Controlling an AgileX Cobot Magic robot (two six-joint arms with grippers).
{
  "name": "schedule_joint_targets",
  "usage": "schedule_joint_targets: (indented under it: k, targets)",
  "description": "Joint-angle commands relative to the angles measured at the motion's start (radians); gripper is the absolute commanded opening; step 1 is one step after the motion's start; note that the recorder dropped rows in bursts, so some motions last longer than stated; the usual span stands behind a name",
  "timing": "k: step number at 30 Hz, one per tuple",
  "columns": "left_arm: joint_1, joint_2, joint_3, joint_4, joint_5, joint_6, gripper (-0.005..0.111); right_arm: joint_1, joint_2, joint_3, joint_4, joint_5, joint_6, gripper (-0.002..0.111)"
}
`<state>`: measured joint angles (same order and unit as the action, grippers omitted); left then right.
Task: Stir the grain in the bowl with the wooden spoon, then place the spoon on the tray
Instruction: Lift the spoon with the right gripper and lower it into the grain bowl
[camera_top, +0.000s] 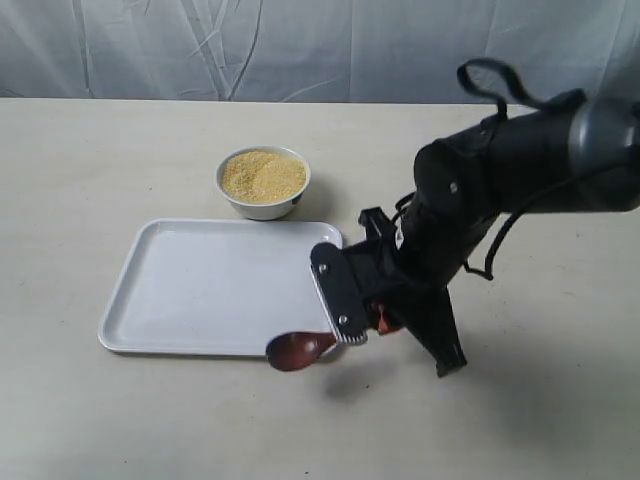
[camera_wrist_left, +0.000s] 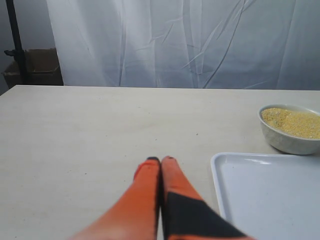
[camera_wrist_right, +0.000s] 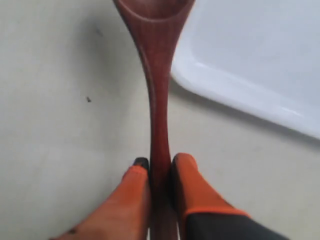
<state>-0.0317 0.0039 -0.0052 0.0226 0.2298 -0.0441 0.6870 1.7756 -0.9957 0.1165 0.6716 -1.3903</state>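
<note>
Next, my right gripper lets go of the wooden spoon on the grain in the white bowl (camera_top: 292, 170), with the spoon's handle over the bowl's rim.
The white bowl (camera_top: 264, 185) holds golden grain (camera_top: 262, 175) and stands just behind the white tray (camera_top: 215, 285); both also show in the left wrist view, the bowl (camera_wrist_left: 290, 137) with the grain (camera_wrist_left: 292, 121) and the tray (camera_wrist_left: 270, 195). My right gripper (camera_wrist_right: 159, 162) is shut on the slim handle of the dark reddish-brown wooden spoon (camera_wrist_right: 155, 85). The spoon's head (camera_top: 295, 349) hangs just off the tray's near right corner. In the exterior view the right gripper (camera_top: 385, 322) sits low over the table. My left gripper (camera_wrist_left: 160, 160) is shut on nothing, left of the tray.
The beige table (camera_top: 100, 160) runs on all sides, backed by a white curtain (camera_top: 300, 45). The tray's rim (camera_wrist_right: 240, 95) lies close beside the spoon's neck. A dark stand and box (camera_wrist_left: 30, 65) sit beyond the table's far left corner.
</note>
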Motion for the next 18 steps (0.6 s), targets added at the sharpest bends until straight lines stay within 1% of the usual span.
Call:
schedule_joint_targets:
  k: [1, 4, 7, 10, 13, 15, 18]
  targets:
    - [0.002, -0.004, 0.005, 0.000, -0.013, 0.001, 0.000, -0.001, -0.126, -0.125, -0.046, 0.063, 0.046, -0.001]
    - [0.002, -0.004, 0.005, 0.000, -0.013, 0.001, 0.000, -0.001, -0.135, -0.259, -0.131, 0.068, 0.197, -0.001]
    - [0.002, -0.004, 0.005, 0.000, -0.013, 0.001, 0.000, -0.001, -0.052, -0.449, -0.183, 0.196, 0.289, -0.001]
    - [0.002, -0.004, 0.005, 0.000, -0.013, 0.001, 0.000, -0.001, 0.114, -0.641, -0.244, 0.345, 0.358, -0.001]
    - [0.002, -0.004, 0.005, 0.000, -0.013, 0.001, 0.000, -0.001, 0.284, -0.801, -0.358, 0.377, 0.441, -0.001]
    - [0.002, -0.004, 0.005, 0.000, -0.013, 0.001, 0.000, -0.005, 0.369, -0.889, -0.363, 0.380, 0.450, -0.001]
    - [0.002, -0.004, 0.005, 0.000, -0.013, 0.001, 0.000, -0.027, 0.480, -1.015, -0.301, 0.389, 0.449, -0.001]
